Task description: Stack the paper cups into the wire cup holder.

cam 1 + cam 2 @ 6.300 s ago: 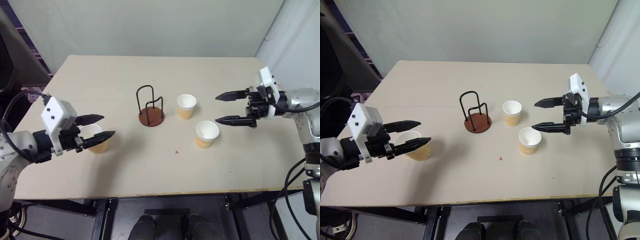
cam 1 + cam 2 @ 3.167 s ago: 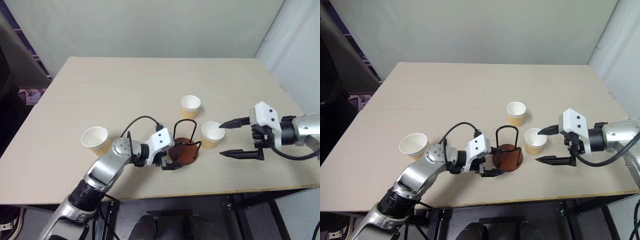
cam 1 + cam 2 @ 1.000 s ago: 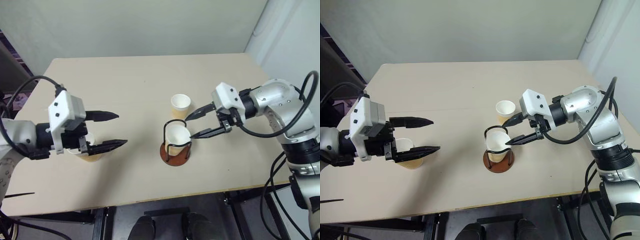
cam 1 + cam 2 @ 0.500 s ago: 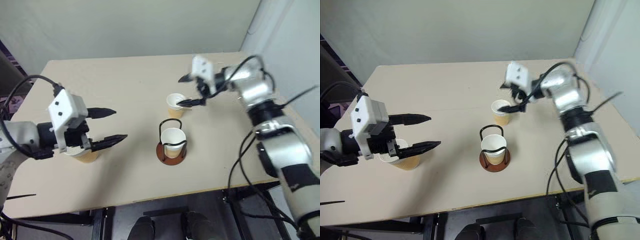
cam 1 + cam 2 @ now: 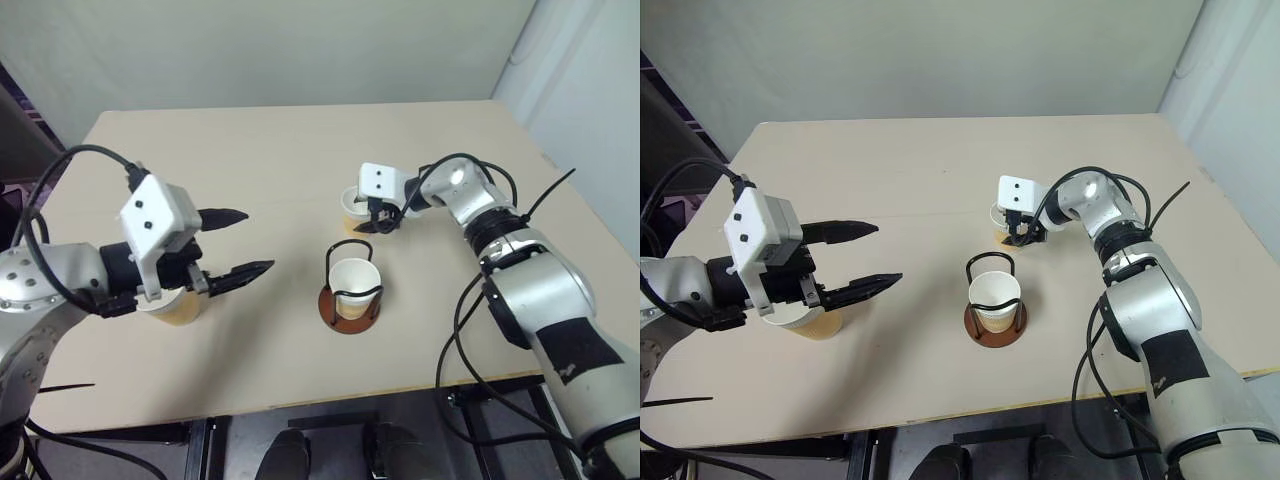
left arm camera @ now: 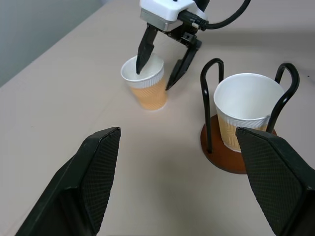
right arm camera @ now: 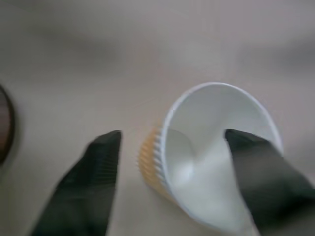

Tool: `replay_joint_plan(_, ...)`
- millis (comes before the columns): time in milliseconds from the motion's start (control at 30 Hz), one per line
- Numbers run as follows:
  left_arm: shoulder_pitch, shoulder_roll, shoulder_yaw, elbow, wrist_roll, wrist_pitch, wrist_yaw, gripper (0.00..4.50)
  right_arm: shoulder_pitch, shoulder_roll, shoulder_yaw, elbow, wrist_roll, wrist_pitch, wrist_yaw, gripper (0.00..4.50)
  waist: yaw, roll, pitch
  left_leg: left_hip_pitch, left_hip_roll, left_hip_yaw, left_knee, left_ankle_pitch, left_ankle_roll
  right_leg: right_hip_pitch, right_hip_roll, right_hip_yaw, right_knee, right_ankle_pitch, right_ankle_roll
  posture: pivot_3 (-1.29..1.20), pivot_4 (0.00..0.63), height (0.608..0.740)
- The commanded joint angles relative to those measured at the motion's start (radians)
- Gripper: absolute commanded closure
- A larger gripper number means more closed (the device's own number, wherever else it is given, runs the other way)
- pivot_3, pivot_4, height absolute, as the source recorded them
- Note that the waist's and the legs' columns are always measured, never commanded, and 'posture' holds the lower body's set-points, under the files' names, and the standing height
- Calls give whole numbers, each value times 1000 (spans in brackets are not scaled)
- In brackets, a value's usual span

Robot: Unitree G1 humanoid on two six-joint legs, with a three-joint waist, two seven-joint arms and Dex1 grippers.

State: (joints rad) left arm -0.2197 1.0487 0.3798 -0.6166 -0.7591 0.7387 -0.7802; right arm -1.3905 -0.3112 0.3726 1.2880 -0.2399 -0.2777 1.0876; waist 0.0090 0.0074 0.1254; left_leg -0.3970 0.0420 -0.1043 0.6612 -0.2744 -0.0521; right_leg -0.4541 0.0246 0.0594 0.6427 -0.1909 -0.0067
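Observation:
Next, I lower my left gripper to the paper cup partly hidden beneath it and close it on that cup's rim (image 5: 161, 307).
The wire cup holder (image 5: 343, 311) stands mid-table with one paper cup (image 5: 354, 280) upright inside it. Just behind it stands a second paper cup (image 6: 145, 84). My right gripper (image 6: 154, 77) is open and straddles that cup's wall, one finger inside the cup and one outside toward the holder; the wall is not pinched. A third paper cup (image 5: 172, 306) sits at the left, partly hidden under my left hand. My left gripper (image 5: 240, 245) hangs open above the table, pointing at the holder, with nothing between its fingers.
The pale wooden table (image 5: 270, 150) has bare room behind the cups and along its front. A grey wall runs behind the table. Black cables (image 5: 460, 320) loop off my right arm past the table's front edge.
My right gripper left the cup in the holder, swung back to the cup behind it and dropped lower, one finger now inside it. The left gripper drew away left from the holder, then edged slightly back toward it. The camera shifted.

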Motion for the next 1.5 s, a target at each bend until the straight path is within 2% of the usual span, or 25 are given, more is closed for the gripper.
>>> replay_joint_plan(33, -16, 7, 11, -16, 6, -6, 6, 474, -19, 1, -29, -8, -6, -19, -4, 2735, 0, 0, 0, 0, 0, 0, 1, -3, 5, 0, 0, 0, 0, 0, 0, 0, 150, 740)
replay_joint_plan(167, -21, 8, 3, -10, 12, -9, 4, 474, -18, 2, -36, -8, -7, -17, -2, 4262, 0, 0, 0, 0, 1, 0, 1, -3, 5, 0, 0, -1, 2, 0, 0, 0, 150, 740)
replay_joint_plan(200, -23, 8, 1, -9, 14, -10, 4, 474, -18, 2, -40, -8, -4, -16, 3, 4451, 0, 0, 0, 0, 1, 0, 1, -3, 5, 0, 0, -1, 2, 0, 0, 0, 150, 740)
replay_joint_plan(333, -23, 15, 11, 5, 18, -20, -16, 474, -27, -19, -93, -25, 46, -13, 79, 4451, 0, 0, 0, 1, 2, 0, 1, -3, 5, 0, 1, -2, 3, 1, 0, 0, 150, 740)
replay_joint_plan(500, 5, 41, 53, 47, 36, -54, -89, 474, -59, -88, -215, -98, 169, 18, 254, 4451, 1, 0, 0, 1, 2, 1, 1, -2, 4, 1, 1, -2, 2, 2, -1, 0, 150, 740)
replay_joint_plan(567, -2, 45, 115, 69, -12, -59, -146, 474, -87, -150, -282, -191, 259, 92, 379, 4451, 0, 0, 0, 1, 3, 1, 1, -2, 3, 1, 1, -2, 2, 2, -1, 0, 150, 740)
replay_joint_plan(633, 9, 47, 180, 72, -77, -56, -222, 474, -80, -226, -303, -350, 373, 224, 498, 4451, 1, 0, 0, -1, 3, 1, 1, 0, 1, 0, 2, -2, 2, 2, -1, 0, 150, 740)
replay_joint_plan(667, 20, 49, 200, 69, -99, -51, -253, 474, -54, -266, -279, -447, 437, 286, 519, 4451, 2, 0, 0, -2, 3, 1, 1, 4, -7, -1, 3, -2, 1, 1, -2, 0, 150, 740)
replay_joint_plan(800, 103, 70, 242, 69, -139, -26, -370, 474, 83, -419, -196, -854, 710, 527, 527, 4451, -2, -1, 0, 3, 5, 2, 0, 4, -9, 4, 6, 0, 0, -1, -4, 0, 150, 740)
replay_joint_plan(900, 155, 85, 243, 74, -131, -26, -421, 474, 167, -489, -174, -1045, 806, 618, 527, 4451, -11, -1, 0, 9, 5, 5, 1, 3, -9, 9, 8, 3, -1, -3, -3, 0, 150, 740)
replay_joint_plan(1000, 166, 96, 207, 80, -98, -42, -426, 474, 220, -476, -172, -1118, 772, 640, 527, 4451, -18, -1, 0, 14, 6, 7, 1, 2, -6, 10, 8, 6, 2, -3, -3, 0, 150, 740)
replay_joint_plan(1033, 165, 97, 195, 84, -86, -47, -424, 474, 232, -467, -170, -1134, 760, 646, 526, 4451, -19, -1, 0, 15, 6, 7, 1, -1, 3, 11, 8, 7, 3, -4, -6, 0, 150, 740)
replay_joint_plan(1067, 163, 96, 187, 85, -78, -52, -422, 474, 247, -460, -160, -1148, 738, 634, 523, 4451, -21, -1, 0, 16, 6, 7, 1, -1, 5, 11, 8, 7, 3, -7, -11, 0, 150, 740)
replay_joint_plan(1267, 180, 87, 176, 87, -36, -70, -415, 474, 299, -436, -149, -1215, 718, 647, 525, 4451, -26, -1, 0, 15, 6, 7, 3, 2, 9, 12, 8, 7, 3, -1, -16, 0, 150, 740)
replay_joint_plan(1500, 216, 70, 181, 73, -1, -79, -390, 474, 335, -388, -112, -1203, 612, 593, 476, 4451, -26, -1, 0, 15, 6, 7, 2, 2, 9, 11, 8, 7, 2, 0, -16, 0, 150, 740)
